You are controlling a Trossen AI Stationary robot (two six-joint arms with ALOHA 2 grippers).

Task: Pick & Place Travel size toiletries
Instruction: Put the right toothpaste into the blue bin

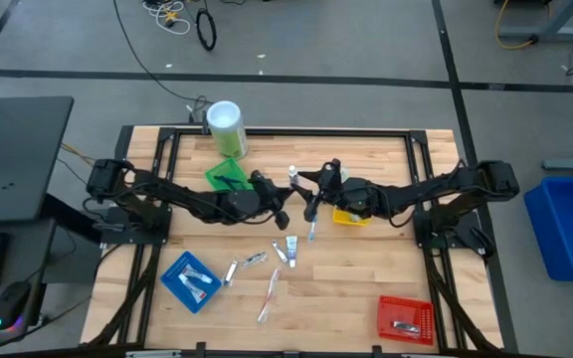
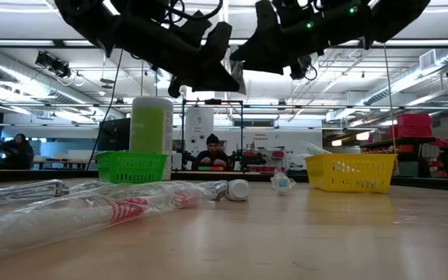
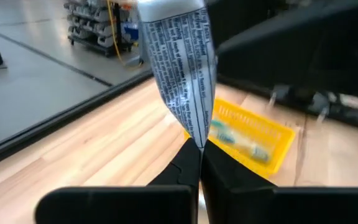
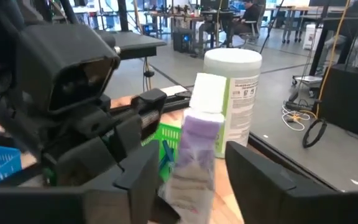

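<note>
My left gripper needs to let go of the silvery-white tube in the blue tray [image 1: 183,281], next to the white tubes lying there.
My left gripper [image 1: 285,199] [image 3: 199,155] is shut on a small silvery-white tube [image 3: 182,74] with fine print, held up above mid-table. The same tube shows in the right wrist view [image 4: 197,143] with a white cap and a purple label. My right gripper [image 1: 311,199] [image 4: 191,186] is open, with one finger on either side of the tube; I see no touch. More tubes [image 1: 285,249] and toothbrushes [image 1: 270,293] lie flat on the table nearer the front edge. A blue toothbrush [image 1: 312,231] shows just in front of the right gripper. My left gripper pinches the tube's flat crimped end [image 3: 199,134] between its two fingertips. The tube stands up from the fingers, cap end uppermost, lifted clear of the table.
A green tray [image 1: 227,176] and a tall green canister with a white lid [image 1: 226,127] stand at the far left. A yellow tray [image 1: 350,216] sits under the right arm. A blue tray [image 1: 191,279] is at the near left and a red tray [image 1: 405,318] at the near right.
</note>
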